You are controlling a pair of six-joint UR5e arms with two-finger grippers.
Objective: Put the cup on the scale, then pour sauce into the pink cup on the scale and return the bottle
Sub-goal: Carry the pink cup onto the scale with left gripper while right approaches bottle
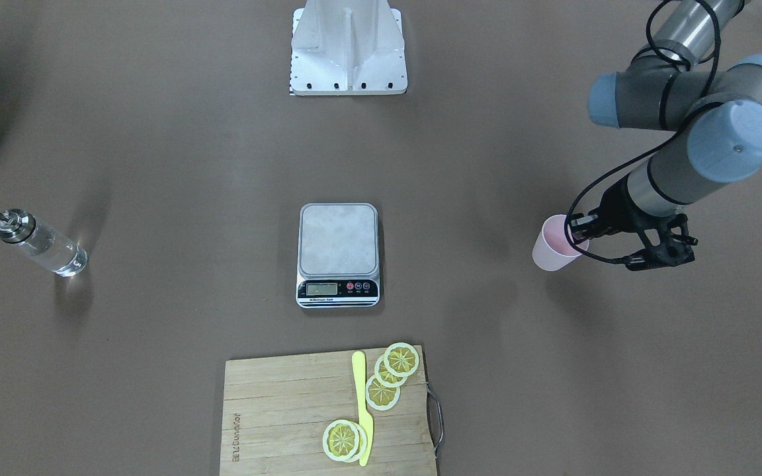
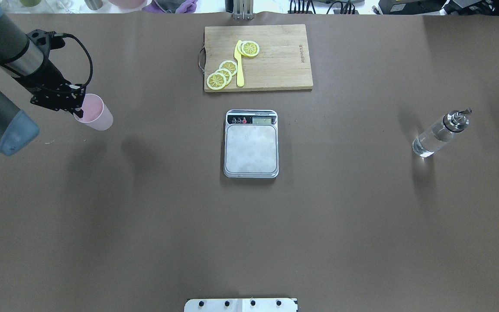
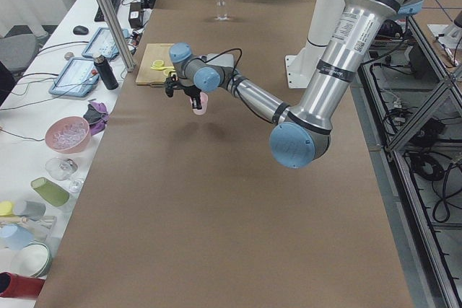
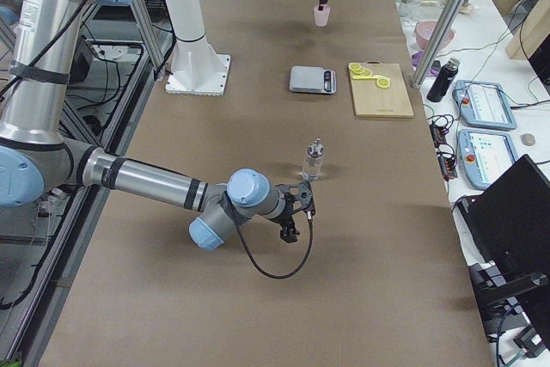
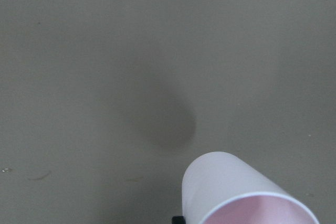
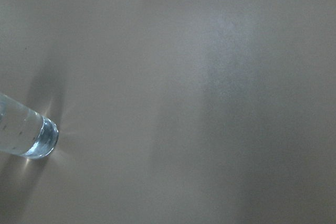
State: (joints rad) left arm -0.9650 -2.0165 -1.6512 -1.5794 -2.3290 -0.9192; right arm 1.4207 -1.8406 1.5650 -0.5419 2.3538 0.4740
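The robot's left gripper needs to put the pale-pink cup down on the scale's steel platform (image 1: 354, 231), toward the white robot base.
My left gripper (image 1: 579, 233) is shut on the rim of the pale-pink cup (image 1: 553, 248), one finger inside it. The cup (image 2: 96, 113) hangs upright above the brown table with its shadow underneath, well off to the left arm's side of the scale (image 2: 251, 147). The wrist view shows the cup (image 5: 231, 190) from above. The scale's (image 1: 338, 241) steel platform is bare. The glass bottle (image 2: 439, 133) with clear sauce stands upright at the opposite side. My right gripper (image 4: 297, 212) hovers low beside the bottle (image 4: 314, 161); whether it is open or shut I cannot tell.
A wooden cutting board (image 2: 275, 52) with lemon slices (image 2: 228, 69) and a yellow knife (image 2: 239, 65) lies beyond the scale. The white robot base (image 1: 348, 49) stands at the near edge. Bowls, cups and tablets crowd a side bench (image 3: 65, 135).
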